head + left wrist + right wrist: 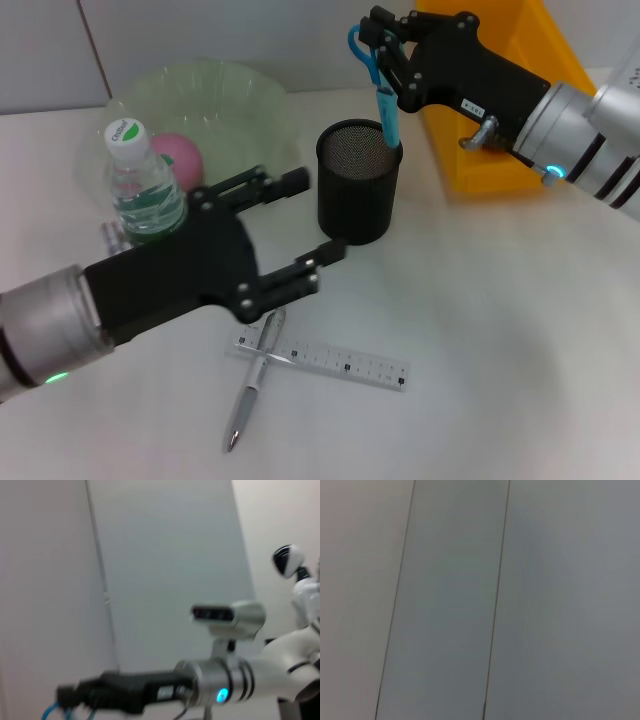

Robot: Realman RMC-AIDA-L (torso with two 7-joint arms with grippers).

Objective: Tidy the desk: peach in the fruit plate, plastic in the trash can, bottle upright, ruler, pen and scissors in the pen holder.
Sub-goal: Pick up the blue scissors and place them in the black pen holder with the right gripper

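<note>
Next, I release the blue scissors from my right gripper with the blades down inside the opening of the black mesh pen holder point(361, 151).
My right gripper point(384, 60) is shut on the blue scissors point(386, 105), and their lower end dips into the black mesh pen holder point(358, 185). The left wrist view shows that gripper point(67, 698) with the scissors' blue handles point(52, 711). My left gripper point(308, 225) hangs open and empty just left of the holder, above the table. The transparent ruler point(335, 361) and the silver pen point(254, 378) lie crossed on the table near me. The bottle point(142, 185) stands upright with its white cap on. The pink peach point(180, 155) lies in the green fruit plate point(240, 95). The plastic is out of view.
The yellow trash can point(500, 120) stands at the back right, behind my right arm. White table surface spreads to the right of the ruler. The right wrist view shows only grey wall panels.
</note>
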